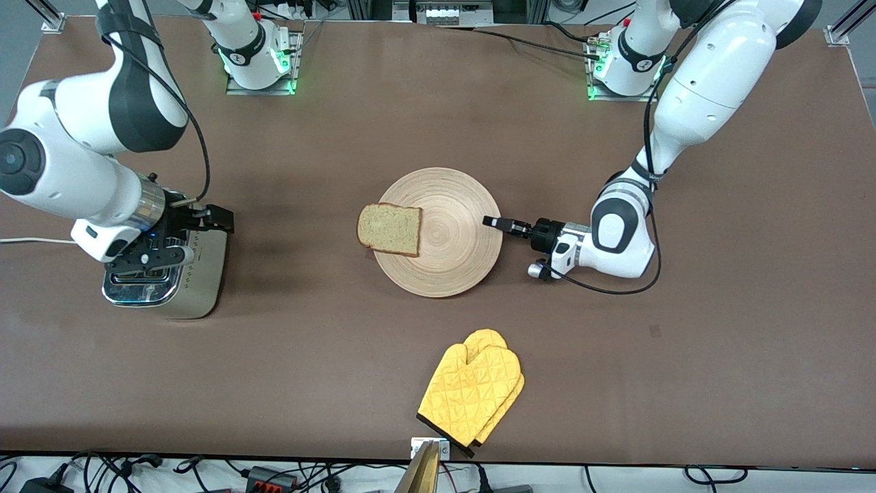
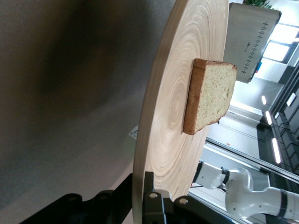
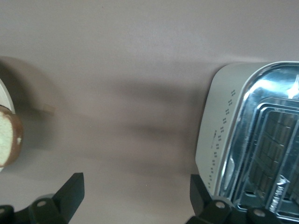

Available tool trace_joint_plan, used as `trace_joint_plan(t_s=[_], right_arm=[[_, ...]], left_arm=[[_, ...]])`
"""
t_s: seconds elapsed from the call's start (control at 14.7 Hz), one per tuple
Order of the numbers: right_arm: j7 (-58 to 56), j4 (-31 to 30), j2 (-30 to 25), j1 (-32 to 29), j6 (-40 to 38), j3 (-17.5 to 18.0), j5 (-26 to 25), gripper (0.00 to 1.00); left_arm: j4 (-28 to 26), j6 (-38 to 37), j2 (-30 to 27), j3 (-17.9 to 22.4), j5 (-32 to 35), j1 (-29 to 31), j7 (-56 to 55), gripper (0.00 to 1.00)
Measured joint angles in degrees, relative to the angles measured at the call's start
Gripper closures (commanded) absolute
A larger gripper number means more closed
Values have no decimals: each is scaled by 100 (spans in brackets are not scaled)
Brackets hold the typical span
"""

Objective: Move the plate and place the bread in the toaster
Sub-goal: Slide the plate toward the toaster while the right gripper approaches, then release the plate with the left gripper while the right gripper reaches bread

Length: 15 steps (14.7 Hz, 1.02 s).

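Observation:
My left gripper is going to set the plate, which lies mid-table now, down on the table. It will let go a little closer to the toaster (image 1: 421, 246) and the yellow oven mitt.
The light-wood plate (image 1: 448, 257) is held up above mid-table with the bread (image 1: 389, 229) on its edge toward the right arm's end, overhanging the rim. My left gripper (image 1: 494, 222) is low at the plate's rim toward the left arm's end and shut on it. In the left wrist view my gripper (image 2: 139, 186) pinches the plate (image 2: 173, 107), with the bread (image 2: 210, 95) and toaster (image 2: 252, 42) farther off. My right gripper (image 1: 209, 218) is open and empty over the table beside the toaster (image 1: 198, 287). The right wrist view shows the open gripper (image 3: 135, 186), the toaster (image 3: 252, 149) and the bread (image 3: 7, 135).
A yellow oven mitt (image 1: 472, 390) lies near the table's front edge, nearer to the front camera than the plate. The toaster's white cord (image 1: 27, 241) runs off the right arm's end of the table. The right arm's forearm hangs over the toaster's top.

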Motion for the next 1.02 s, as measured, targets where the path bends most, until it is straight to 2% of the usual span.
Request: trace_joint_plan(t_s=[0.2, 0.82, 1.02], right_arm=[[54, -12, 130, 35, 10, 0, 44, 0], [75, -190, 417, 32, 17, -12, 1111, 0], [75, -193, 612, 32, 54, -12, 1389, 0]], left_arm=[[94, 281, 38, -1, -8, -209, 0, 100], [281, 499, 304, 4, -314, -376, 9, 96], [340, 542, 349, 10, -315, -377, 24, 80]])
